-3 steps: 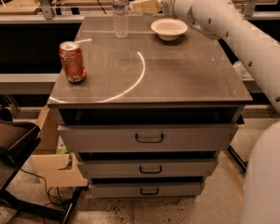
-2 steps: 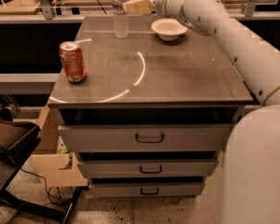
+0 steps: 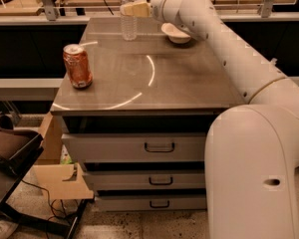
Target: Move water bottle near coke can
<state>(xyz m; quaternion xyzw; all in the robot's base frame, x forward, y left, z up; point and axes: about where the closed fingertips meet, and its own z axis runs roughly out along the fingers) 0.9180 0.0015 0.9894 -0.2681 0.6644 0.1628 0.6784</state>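
The gripper next closes low around the water bottle's upper half [image 3: 128,12], below its white cap.
The water bottle [image 3: 128,26], clear with a white cap, stands upright at the far edge of the grey cabinet top [image 3: 189,83]. The coke can [image 3: 77,65], red-orange with a silver top, stands upright near the front left corner, well apart from the bottle. My gripper [image 3: 133,8] reaches in from the right at the end of the white arm [image 3: 224,49] and is at the bottle's upper part, level with its shoulder.
A white bowl [image 3: 175,33] sits at the back of the top, right of the bottle and under my arm. The cabinet has three drawers [image 3: 159,147]. A dark chair [image 3: 7,143] and cardboard [image 3: 60,180] stand at the lower left.
My arm has swung left along the back of the cabinet, and the gripper has come up against the bottle. The bottle and the can have stayed in place.
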